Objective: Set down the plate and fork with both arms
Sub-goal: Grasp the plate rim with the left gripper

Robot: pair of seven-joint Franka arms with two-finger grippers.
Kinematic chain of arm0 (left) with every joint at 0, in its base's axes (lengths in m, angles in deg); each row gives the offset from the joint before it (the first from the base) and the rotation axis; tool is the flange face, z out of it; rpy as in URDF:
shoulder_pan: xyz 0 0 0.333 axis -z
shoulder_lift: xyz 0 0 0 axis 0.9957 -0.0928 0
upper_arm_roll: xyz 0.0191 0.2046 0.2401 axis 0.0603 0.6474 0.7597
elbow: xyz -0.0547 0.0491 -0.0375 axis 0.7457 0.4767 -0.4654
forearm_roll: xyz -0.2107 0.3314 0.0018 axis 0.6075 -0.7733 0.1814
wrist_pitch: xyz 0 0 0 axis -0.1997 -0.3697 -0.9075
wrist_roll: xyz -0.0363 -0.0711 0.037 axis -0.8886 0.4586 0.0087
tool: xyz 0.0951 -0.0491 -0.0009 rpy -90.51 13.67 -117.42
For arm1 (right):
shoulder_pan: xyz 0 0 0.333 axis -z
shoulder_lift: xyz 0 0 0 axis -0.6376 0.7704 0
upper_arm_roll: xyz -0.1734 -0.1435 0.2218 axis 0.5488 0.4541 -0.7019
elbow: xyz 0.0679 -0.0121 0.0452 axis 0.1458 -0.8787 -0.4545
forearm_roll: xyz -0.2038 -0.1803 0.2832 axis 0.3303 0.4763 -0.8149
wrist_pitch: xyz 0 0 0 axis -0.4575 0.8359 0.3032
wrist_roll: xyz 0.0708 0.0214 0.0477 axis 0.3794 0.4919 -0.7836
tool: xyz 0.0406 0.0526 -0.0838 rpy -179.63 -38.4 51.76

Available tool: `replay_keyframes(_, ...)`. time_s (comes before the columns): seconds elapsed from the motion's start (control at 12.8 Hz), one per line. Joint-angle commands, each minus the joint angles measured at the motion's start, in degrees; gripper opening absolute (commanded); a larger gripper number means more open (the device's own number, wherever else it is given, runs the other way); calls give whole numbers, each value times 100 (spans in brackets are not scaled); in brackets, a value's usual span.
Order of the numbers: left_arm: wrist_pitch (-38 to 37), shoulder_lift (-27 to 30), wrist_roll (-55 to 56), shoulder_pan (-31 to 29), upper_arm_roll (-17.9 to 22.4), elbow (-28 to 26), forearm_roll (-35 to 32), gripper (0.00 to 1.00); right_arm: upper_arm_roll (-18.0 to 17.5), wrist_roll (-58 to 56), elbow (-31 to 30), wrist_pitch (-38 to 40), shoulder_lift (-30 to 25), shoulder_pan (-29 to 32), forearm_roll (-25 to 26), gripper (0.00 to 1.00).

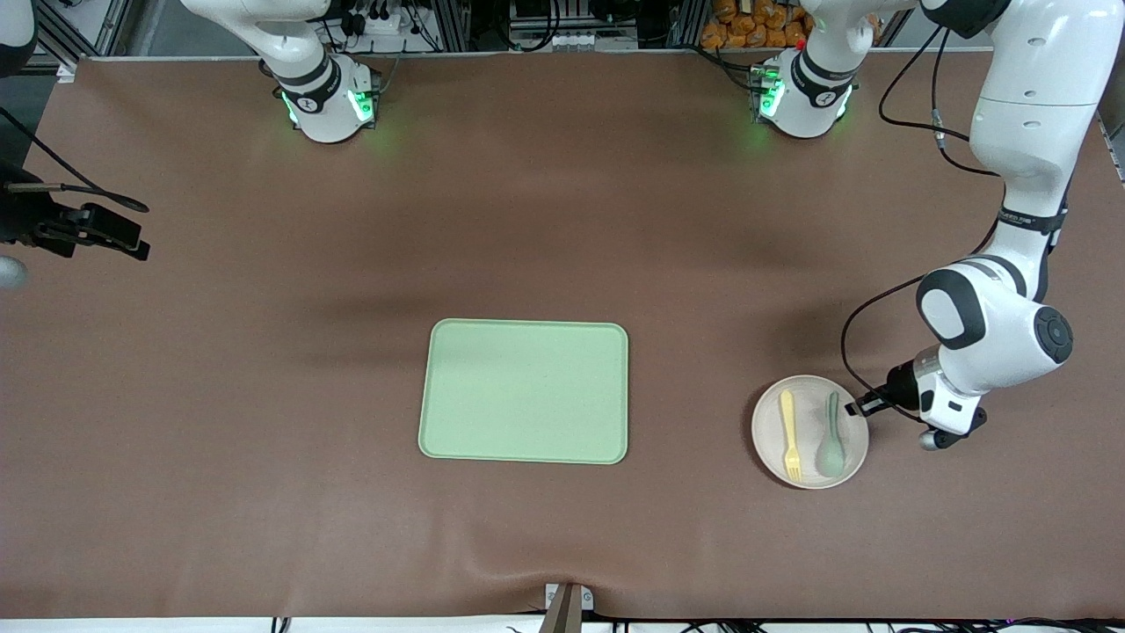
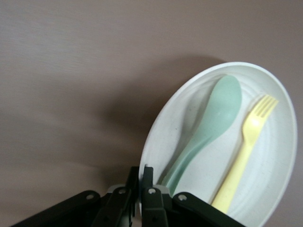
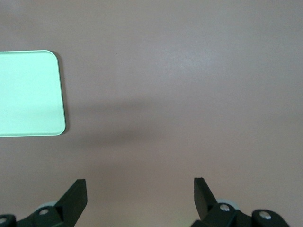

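I should let go of the plate with my left gripper on the half of the light-green tray nearer its own arm (image 1: 567,397).
The pale beige-pink plate (image 1: 766,444) is held just above the brown table toward the left arm's end, nearer the front camera than the left arm's base. The pale-yellow fork (image 1: 789,432) and a pale-green spoon (image 1: 831,438) lie side by side on it. My left gripper (image 1: 857,408) is shut on the plate's rim at the edge beside the spoon. In the left wrist view its fingers (image 2: 148,176) pinch the rim of the plate (image 2: 279,142), with the spoon (image 2: 213,123) and fork (image 2: 246,151) on it. My right gripper (image 1: 132,242) waits open over the table's right-arm end (image 3: 140,189).
A rectangular light-green tray (image 1: 525,391) lies at the middle of the table, empty; its corner shows in the right wrist view (image 3: 28,92). Bare brown table mat lies between the tray and the plate. The mat's front edge is wrinkled below the tray.
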Motion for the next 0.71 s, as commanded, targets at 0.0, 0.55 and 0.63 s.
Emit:
replay_keyframes(0.0, -190, 209, 22, -17, -300, -42, 383, 0, -13, 81, -19, 25, -28, 0, -3, 100)
replay_keyframes(0.55, -279, 254, 223, 114, -1336, 248, 411, 0, -13, 81, -37, 25, -28, 0, -3, 100)
replay_keyframes(0.63, -262, 210, 372, 228, -1443, 326, 359, 0, -13, 81, -37, 33, -28, 0, -3, 100)
